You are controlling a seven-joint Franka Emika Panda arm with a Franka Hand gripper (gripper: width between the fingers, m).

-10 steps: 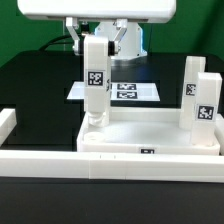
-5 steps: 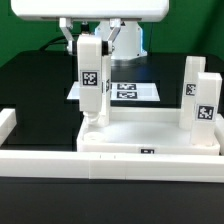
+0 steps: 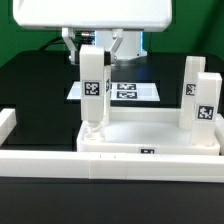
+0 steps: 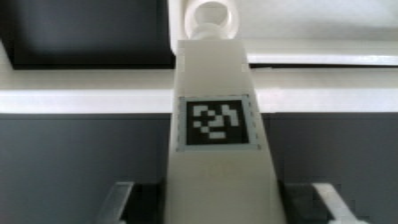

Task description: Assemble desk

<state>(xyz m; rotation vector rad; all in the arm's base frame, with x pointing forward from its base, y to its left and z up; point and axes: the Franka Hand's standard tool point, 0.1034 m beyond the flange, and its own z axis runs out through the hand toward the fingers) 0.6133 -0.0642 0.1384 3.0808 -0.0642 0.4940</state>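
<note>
The tagged white leg held upright above the tabletop's corner socket (image 4: pixel 210 22) is beside the front border rail. My gripper needs to lower it into the socket before it lets go of it there.
The desk top (image 3: pixel 120 150), a white tray with a raised rim, lies at the front of the table. My gripper (image 3: pixel 92 45) is shut on the upper end of a tagged white leg (image 3: pixel 93 90). The leg is held nearly upright with its foot above the tray's corner socket on the exterior view's left. Two more legs (image 3: pixel 192 85) (image 3: pixel 206 108) stand upright at the tray's right side. In the wrist view the held leg (image 4: pixel 217 120) runs down between my fingers (image 4: pixel 125 200) toward the socket, with the gripper (image 4: pixel 222 205) around it and the tray rim (image 4: pixel 107 98) beyond.
The marker board (image 3: pixel 130 92) lies flat behind the tray. White border rails run along the front (image 3: pixel 60 165) and the exterior view's left (image 3: pixel 8 125). The table surface is black.
The held leg was nearly upright half a second ago and still is. Its foot stays above the corner socket and the jaws keep their grip.
</note>
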